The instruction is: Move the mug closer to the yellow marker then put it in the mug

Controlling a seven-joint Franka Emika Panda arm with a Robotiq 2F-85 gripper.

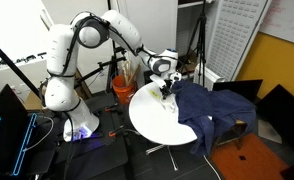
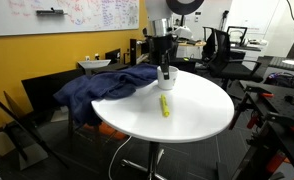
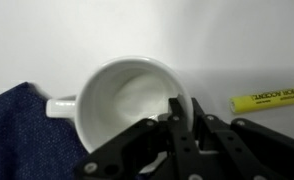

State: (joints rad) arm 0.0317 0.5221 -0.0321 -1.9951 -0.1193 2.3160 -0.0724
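My gripper is holding the mug and will let go of it on the white table (image 1: 168,97) (image 3: 159,111), close beside the tip of the yellow marker.
In the wrist view the whitish mug (image 3: 127,100) sits upright on the white table, its handle pointing left. My gripper (image 3: 184,106) is shut on the mug's right rim, one finger inside the wall and one outside. The yellow marker (image 3: 270,98) lies flat to the right of the mug, a short gap away. In an exterior view the gripper (image 2: 164,62) points straight down onto the mug (image 2: 166,74), and the marker (image 2: 165,105) lies nearer the table's front. From another exterior view the gripper (image 1: 165,84) shows over the mug (image 1: 167,93), small and hard to make out.
A dark blue cloth (image 2: 112,85) is draped over the round white table (image 2: 197,115) beside the mug and hangs over its edge; its corner (image 3: 17,130) lies by the mug's handle. Chairs and desks (image 2: 227,45) stand around the table.
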